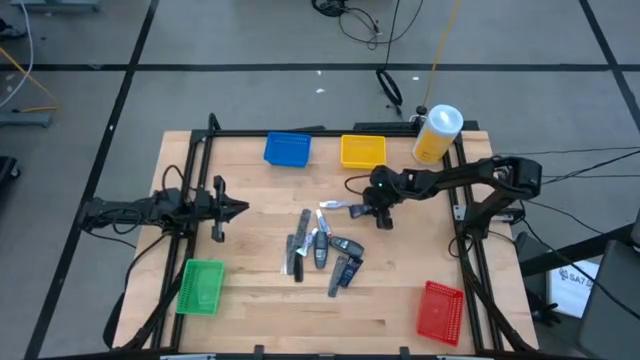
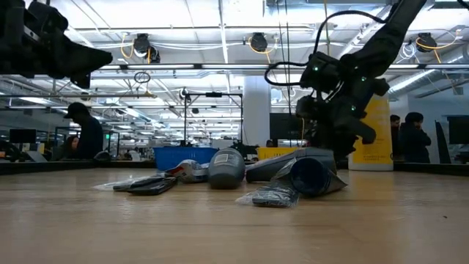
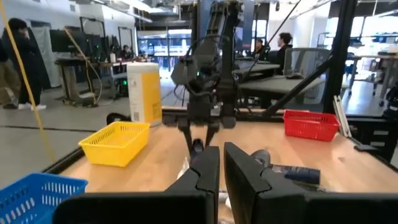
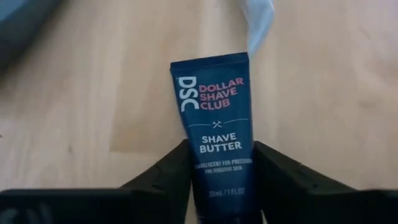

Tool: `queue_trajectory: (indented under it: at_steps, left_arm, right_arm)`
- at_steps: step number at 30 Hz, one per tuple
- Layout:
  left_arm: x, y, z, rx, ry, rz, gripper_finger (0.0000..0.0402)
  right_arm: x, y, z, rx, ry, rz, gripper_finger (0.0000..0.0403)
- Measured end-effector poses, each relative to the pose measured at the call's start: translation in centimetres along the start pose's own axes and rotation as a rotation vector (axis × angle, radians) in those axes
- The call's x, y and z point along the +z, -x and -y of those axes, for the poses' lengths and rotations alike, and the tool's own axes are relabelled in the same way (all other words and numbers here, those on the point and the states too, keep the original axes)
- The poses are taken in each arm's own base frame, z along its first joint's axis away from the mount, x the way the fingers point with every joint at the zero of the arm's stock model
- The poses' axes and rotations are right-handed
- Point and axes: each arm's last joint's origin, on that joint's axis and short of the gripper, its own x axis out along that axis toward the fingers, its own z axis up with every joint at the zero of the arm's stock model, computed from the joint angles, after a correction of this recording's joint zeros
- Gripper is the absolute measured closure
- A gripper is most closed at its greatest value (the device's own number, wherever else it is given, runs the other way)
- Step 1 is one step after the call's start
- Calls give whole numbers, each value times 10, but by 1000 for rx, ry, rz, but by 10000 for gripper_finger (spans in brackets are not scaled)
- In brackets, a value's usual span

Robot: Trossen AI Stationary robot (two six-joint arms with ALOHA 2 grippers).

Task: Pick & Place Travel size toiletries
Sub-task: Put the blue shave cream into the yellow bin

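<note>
The robot's left gripper needs to next close on the middle of the dark bottle (image 1: 320,250) that lies between the comb and the other dark bottle in the pile.
My right gripper (image 1: 381,212) hangs over the middle of the table, right of centre, shut on a dark blue tube (image 4: 214,106) printed "Shave Butter". Toward the near edge from it, several dark tubes, sachets and small bottles lie flat in a loose pile (image 1: 322,252) (image 2: 234,172). A silver-white sachet (image 1: 338,207) lies flat just left of the gripper and also shows as a pale sachet (image 4: 258,22) beyond the tube. My left gripper (image 1: 238,209) (image 3: 221,162) waits shut above the table's left side, pointing at the pile. My right gripper pinches the tube between its two fingers (image 4: 171,171), on the lower printed part (image 4: 221,163) toward the cap end; the cap itself is hidden behind the gripper. The fingers point down from above and lie along the tube. The crimped end (image 4: 210,62) sticks out past the fingertips, above the blurred wood.
A blue bin (image 1: 288,149) and a yellow bin (image 1: 362,150) stand at the far edge, with a big yellow white-capped bottle (image 1: 437,132) at the far right corner. A green bin (image 1: 202,287) sits near left, a red bin (image 1: 440,312) near right. People stand beyond the table.
</note>
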Motion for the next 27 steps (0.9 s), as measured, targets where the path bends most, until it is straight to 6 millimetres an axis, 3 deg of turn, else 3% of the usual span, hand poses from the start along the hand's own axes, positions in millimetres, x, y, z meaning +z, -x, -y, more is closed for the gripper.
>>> queue_trajectory:
  at_steps: [4,8,11,15,19,23,27]
  left_arm:
    - [-2,0,-1,39,50,-29,376]
    - [-6,-3,-1,63,83,-76,376]
    - [-11,-6,-3,130,97,-120,376]
    - [-16,-11,-5,229,100,-170,376]
    - [-20,-17,-5,260,120,-197,376]
    - [-24,-23,-4,274,142,-231,376]
    - [-27,-28,-3,277,163,-241,376]
  right_arm:
    - [11,18,-4,-133,-139,65,301]
    - [33,47,-2,-297,-281,185,310]
    - [60,74,11,-396,-322,216,310]
    - [87,95,47,-516,-308,57,310]
    - [102,96,89,-541,-284,-106,310]
    - [102,76,123,-400,-279,-237,310]
    - [98,54,143,-319,-235,-305,310]
